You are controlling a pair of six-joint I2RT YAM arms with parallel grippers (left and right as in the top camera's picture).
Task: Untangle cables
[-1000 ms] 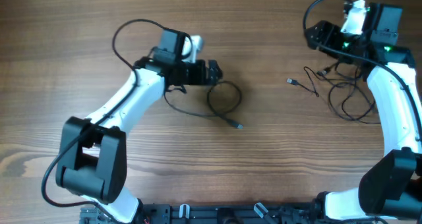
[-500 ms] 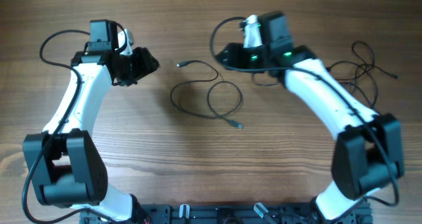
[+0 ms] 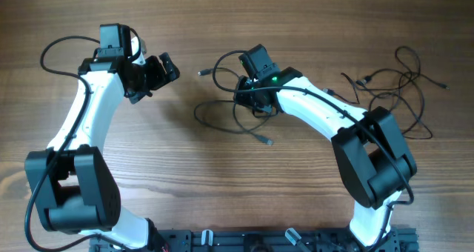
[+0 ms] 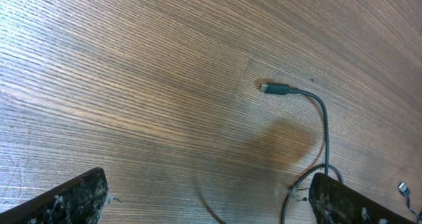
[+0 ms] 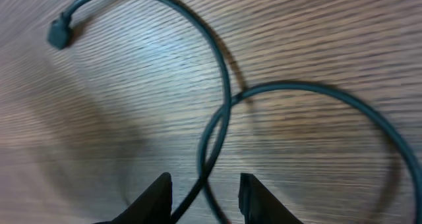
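Two crossing strands of cable are between my right gripper's fingers, so next I need to close them on just the piece arching to the plug (image 5: 217, 53) and lift it clear of the cable loop.
A thin black cable (image 3: 216, 126) lies in loose loops at the table's middle, with one plug (image 3: 201, 73) at its far end and another (image 3: 267, 141) nearer me. My right gripper (image 3: 247, 98) is low over these loops. In the right wrist view its jaws (image 5: 204, 201) stand narrowly apart, and two crossing strands of the cable (image 5: 224, 105) run between them, unclamped. A tangle of more cables (image 3: 366, 79) lies at the far right. My left gripper (image 3: 159, 70) hovers open to the left of the loops, with a cable plug (image 4: 273, 89) ahead of its fingers (image 4: 72, 201).
Bare wooden table (image 3: 222, 200) stretches across the front. The thicker black wires of the arms arc beside each wrist, such as the left one (image 3: 63, 48). The arms' base rail (image 3: 244, 241) lines the near edge.
The right arm swung from the far-right tangle to the centre loops and its jaws narrowed. The left arm drew back from the loops to the left.
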